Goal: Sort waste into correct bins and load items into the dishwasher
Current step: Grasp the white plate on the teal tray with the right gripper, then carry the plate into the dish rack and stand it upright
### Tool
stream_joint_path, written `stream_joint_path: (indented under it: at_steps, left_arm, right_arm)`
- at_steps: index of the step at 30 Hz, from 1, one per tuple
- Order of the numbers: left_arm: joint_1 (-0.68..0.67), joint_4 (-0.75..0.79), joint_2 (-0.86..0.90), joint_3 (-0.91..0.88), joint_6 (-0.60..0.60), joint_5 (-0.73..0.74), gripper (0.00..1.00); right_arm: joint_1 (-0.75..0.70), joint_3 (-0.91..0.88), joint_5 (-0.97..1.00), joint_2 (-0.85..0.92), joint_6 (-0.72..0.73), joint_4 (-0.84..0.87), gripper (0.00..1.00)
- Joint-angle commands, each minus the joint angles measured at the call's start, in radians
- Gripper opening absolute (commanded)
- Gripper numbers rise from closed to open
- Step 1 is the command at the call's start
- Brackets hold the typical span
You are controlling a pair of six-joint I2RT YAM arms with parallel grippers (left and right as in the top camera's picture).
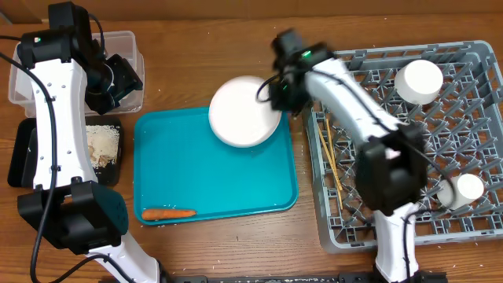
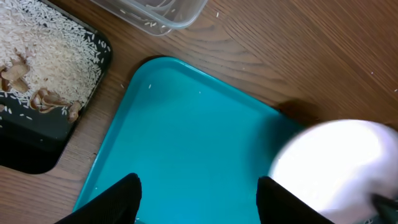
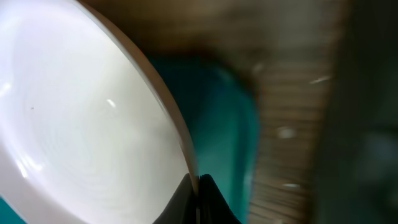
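The white plate, held above the teal tray's far corner now, will go upright in the grey dish rack [image 1: 378, 89], where my right gripper will stand it between the chopsticks and the far white bowl.
My right gripper [image 1: 277, 93] is shut on the rim of a white plate [image 1: 244, 112] and holds it above the teal tray's far right corner; the pinch shows in the right wrist view [image 3: 196, 182] with the plate [image 3: 81, 130] filling the left. My left gripper [image 1: 118, 79] is open and empty over the clear tub [image 1: 126, 47]; its fingers [image 2: 198, 196] frame the teal tray. An orange carrot [image 1: 167, 213] lies on the teal tray. Rice scraps [image 1: 102, 143] lie in the black tray [image 1: 23, 157], also seen in the left wrist view [image 2: 50, 68]. The grey dish rack [image 1: 409, 228] holds a white bowl [image 1: 418, 81], a small cup [image 1: 464, 190] and chopsticks [image 1: 330, 161].
The teal serving tray [image 1: 157, 173] lies mid-table between the bins and the rack; it also shows in the left wrist view [image 2: 180, 137]. The clear tub's corner [image 2: 155, 15] is at the top there. Bare wood table lies in front and behind.
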Motion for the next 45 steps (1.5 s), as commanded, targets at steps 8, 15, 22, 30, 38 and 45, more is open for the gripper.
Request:
stream_joint_path:
  at_steps: [8, 15, 22, 30, 38, 45]
  left_arm:
    - [-0.006, 0.001, -0.006, 0.011, 0.001, -0.011, 0.62]
    - [-0.006, 0.000, -0.006, 0.011, 0.001, -0.011, 0.62]
    - [-0.006, 0.000, -0.006, 0.011, 0.001, -0.011, 0.62]
    - [-0.006, 0.001, -0.006, 0.011, 0.001, -0.011, 0.62]
    - [-0.006, 0.001, -0.006, 0.011, 0.001, -0.011, 0.62]
    - [-0.006, 0.000, -0.006, 0.011, 0.002, -0.011, 0.62]
  right_arm:
    - [-0.198, 0.103, 0.648, -0.346, -0.048, -0.040, 0.04]
    - [-0.286, 0.071, 1.163, -0.346, 0.093, -0.073, 0.04]
    - [-0.281, -0.054, 1.171, -0.345, 0.248, -0.129, 0.04]
    - [-0.249, -0.250, 1.122, -0.345, 0.367, -0.143, 0.04]
    - [-0.180, -0.256, 1.132, -0.345, 0.375, -0.135, 0.04]
    - [-0.169, -0.256, 1.120, -0.345, 0.375, -0.140, 0.04]
